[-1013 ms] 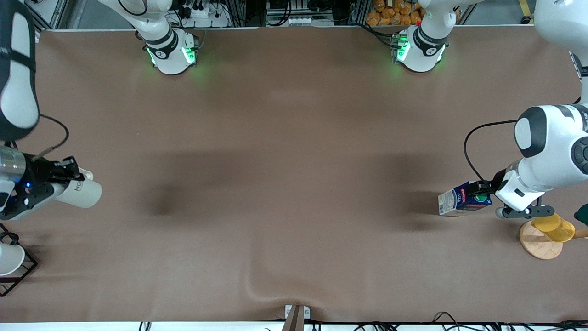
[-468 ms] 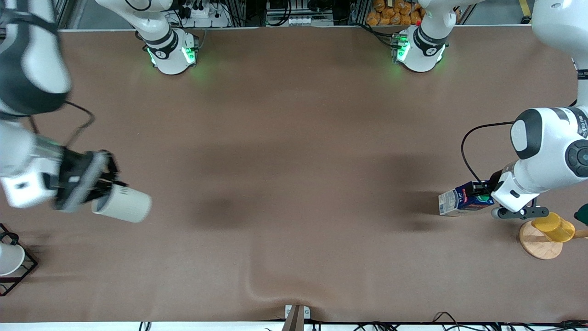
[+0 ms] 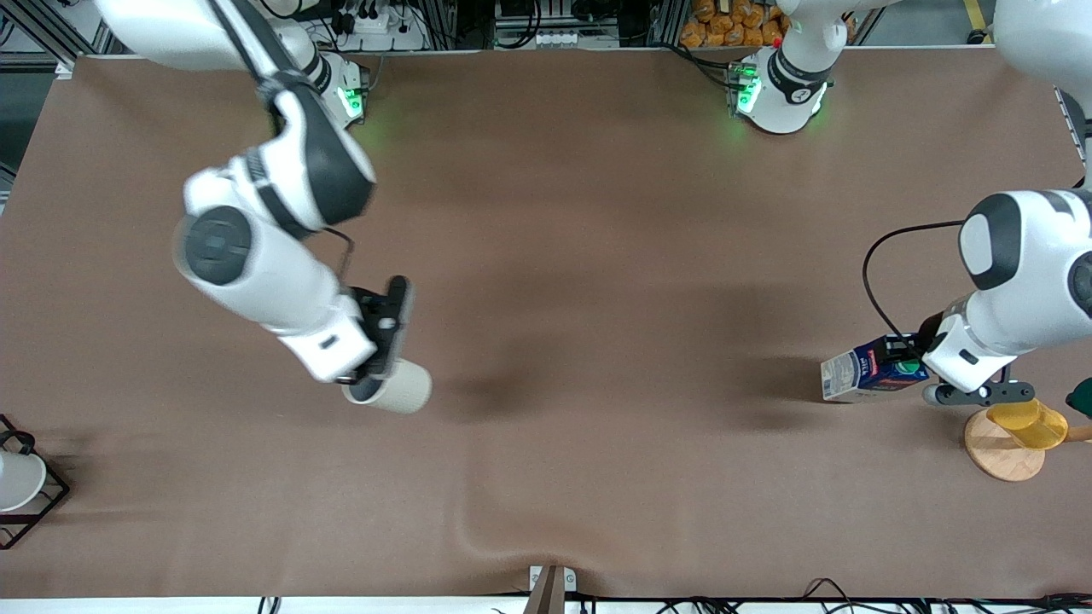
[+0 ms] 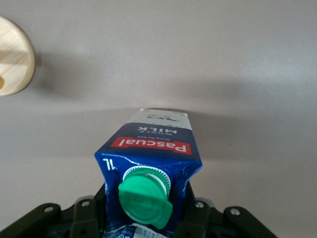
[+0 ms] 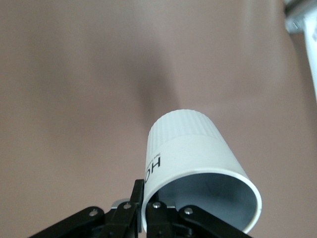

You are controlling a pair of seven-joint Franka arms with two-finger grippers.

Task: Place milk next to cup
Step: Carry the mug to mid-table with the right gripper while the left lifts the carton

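Next, I set the cream cup, now hanging tilted over the table, upright with my right gripper on the bare brown cloth at the table's middle [image 3: 540, 365].
The milk [image 3: 862, 372], a dark-blue carton with a green cap and red label band, is at the left arm's end of the table, leaning with its whitish base toward the table's middle. My left gripper [image 3: 906, 362] is shut on its gabled top. In the left wrist view the milk [image 4: 148, 153] fills the space between the fingers of my left gripper [image 4: 147, 198]. The cream cup [image 3: 394, 388] hangs tilted on its side over the table, midway toward the right arm's end. My right gripper [image 3: 375, 371] is shut on its rim. In the right wrist view my right gripper [image 5: 147, 203] pinches the wall of the cup [image 5: 198, 153].
A yellow cup [image 3: 1028, 422] sits on a round wooden disc [image 3: 1002, 456] just nearer the front camera than my left gripper. A white cup [image 3: 17, 479] rests in a black wire rack [image 3: 51, 503] at the right arm's end. The brown cloth has a wrinkle [image 3: 478, 520] near the front edge.
My right arm has swung the cup from the right arm's end of the table toward the middle. My left gripper has shut on the milk's top, and the carton has shifted slightly.
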